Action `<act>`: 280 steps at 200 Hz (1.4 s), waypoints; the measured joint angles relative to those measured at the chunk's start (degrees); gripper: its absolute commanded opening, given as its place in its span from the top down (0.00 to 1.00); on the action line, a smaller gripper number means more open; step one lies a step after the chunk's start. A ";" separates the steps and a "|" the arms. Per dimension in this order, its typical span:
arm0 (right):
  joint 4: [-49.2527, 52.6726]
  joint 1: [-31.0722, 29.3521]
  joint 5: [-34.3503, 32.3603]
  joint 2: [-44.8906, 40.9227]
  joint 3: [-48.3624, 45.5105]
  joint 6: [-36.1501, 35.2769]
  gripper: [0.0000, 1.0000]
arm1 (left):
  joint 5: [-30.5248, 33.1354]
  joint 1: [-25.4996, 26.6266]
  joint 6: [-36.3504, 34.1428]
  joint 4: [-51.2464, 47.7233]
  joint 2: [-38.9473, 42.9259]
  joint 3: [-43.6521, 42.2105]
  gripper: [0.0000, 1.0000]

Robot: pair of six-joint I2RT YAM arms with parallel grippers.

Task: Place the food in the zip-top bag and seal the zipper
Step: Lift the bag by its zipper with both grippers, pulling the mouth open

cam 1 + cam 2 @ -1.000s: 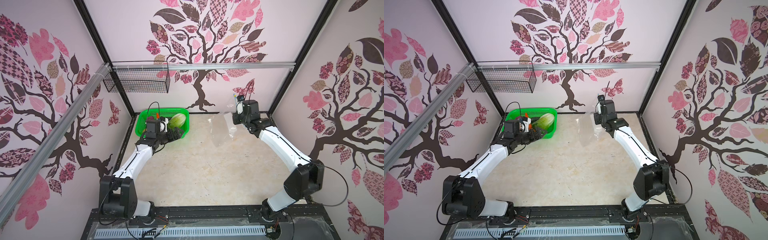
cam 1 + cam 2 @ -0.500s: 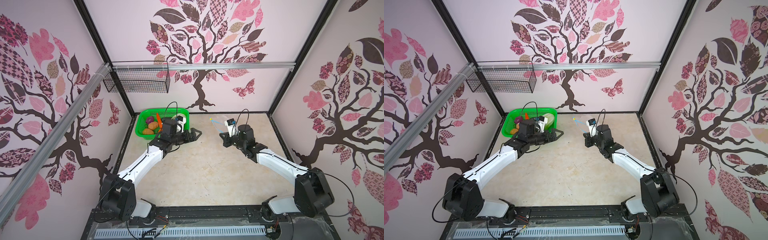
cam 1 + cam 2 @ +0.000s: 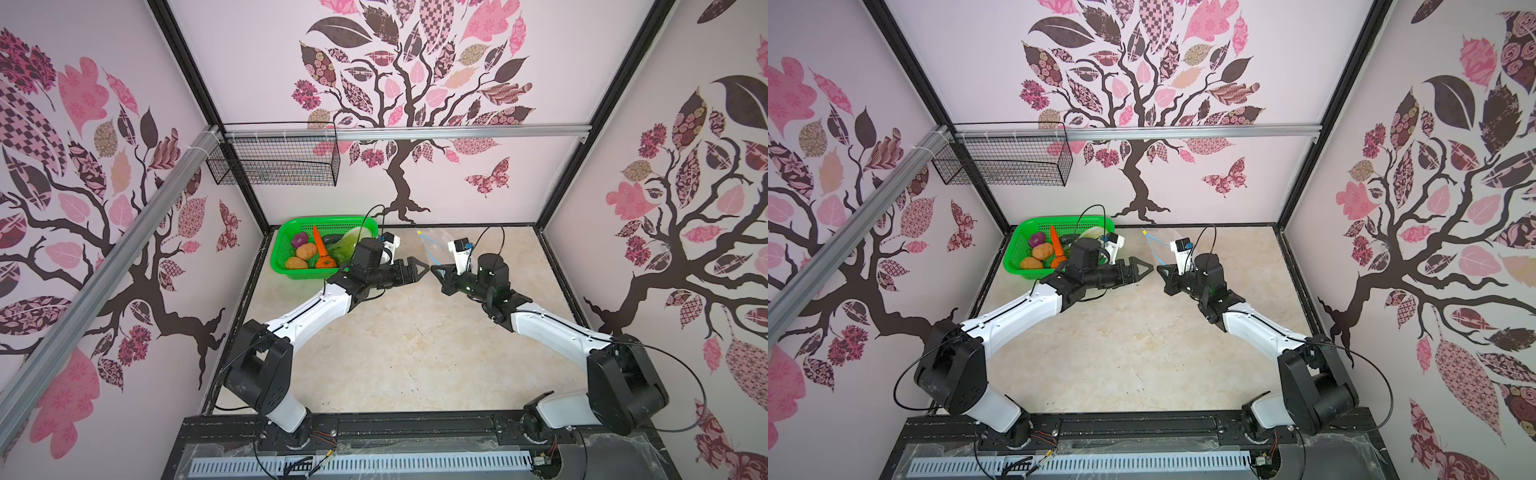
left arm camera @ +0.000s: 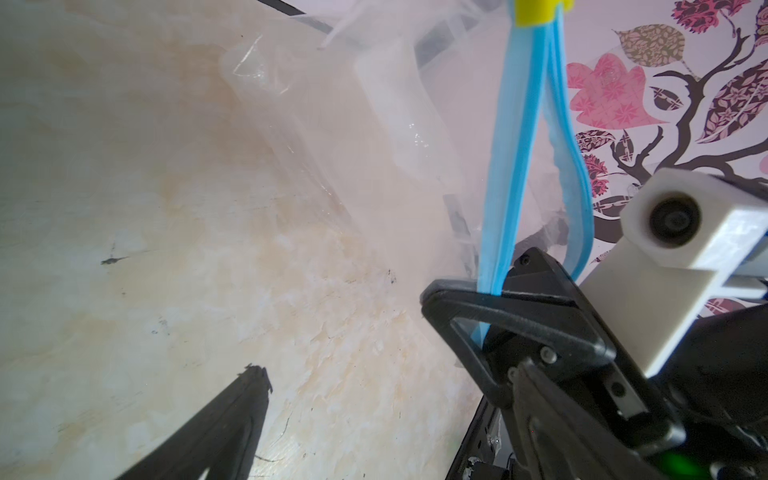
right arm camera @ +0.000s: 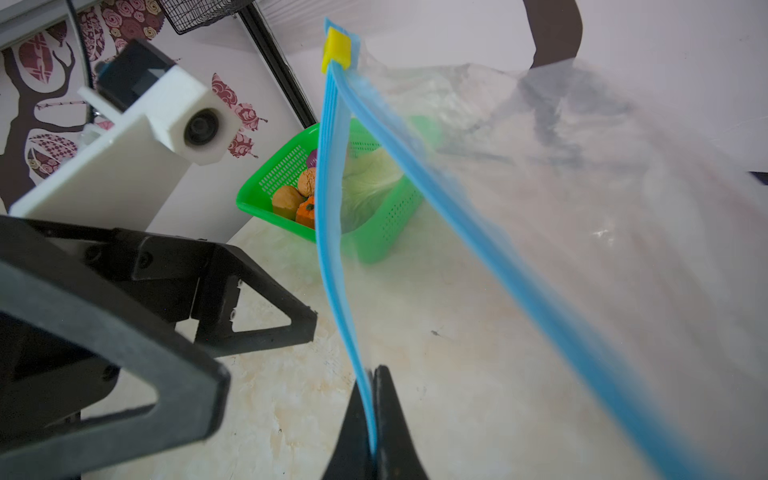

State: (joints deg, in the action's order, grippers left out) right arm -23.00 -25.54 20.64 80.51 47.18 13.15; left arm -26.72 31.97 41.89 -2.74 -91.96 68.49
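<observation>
Next, my left gripper takes the side of the light blue zipper that my right gripper is holding, while my right gripper takes the zipper's loose side (image 5: 488,252).
The clear zip-top bag (image 3: 441,244) hangs from my right gripper (image 3: 435,271), which is shut on one side of the light blue zipper (image 5: 332,232) near its lower end. The bag's mouth gapes, and the yellow tab (image 5: 337,49) sits at the far end. My left gripper (image 3: 420,268) is open, empty, and a short way from the zipper, facing the right gripper. In the right wrist view its fingers (image 5: 286,328) stand wide apart. The food lies in the green basket (image 3: 286,266): cabbage (image 3: 347,246), carrot (image 3: 319,242), pumpkin (image 3: 325,262), potatoes (image 3: 306,251) and onion (image 3: 299,239).
The green basket stands in the back left corner of the marble floor (image 3: 407,353). A black wire basket (image 3: 274,164) hangs on the back wall above it. Black frame posts and patterned walls close the cell on three sides.
My right gripper has brought the bag down from high at the back wall to mid-floor height. My left gripper has left the basket and swung right toward the bag's mouth.
</observation>
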 measured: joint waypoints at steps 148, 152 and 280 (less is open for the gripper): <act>6.49 -4.87 -3.21 -0.79 1.09 -3.37 0.51 | 5.70 0.98 -2.56 -2.49 -7.85 9.60 1.00; 7.52 -4.92 -3.02 -1.09 1.55 -3.87 0.49 | 5.90 1.03 -2.78 -2.78 -7.82 9.62 1.00; 23.28 -5.44 0.92 -11.98 13.70 -1.31 0.42 | 9.75 2.45 -8.52 -7.21 -2.05 9.70 1.00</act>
State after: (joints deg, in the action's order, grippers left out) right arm 0.27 -30.98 21.56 68.53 60.88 11.84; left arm -16.97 34.41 33.36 -9.96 -94.02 78.19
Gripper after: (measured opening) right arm 0.597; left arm 0.047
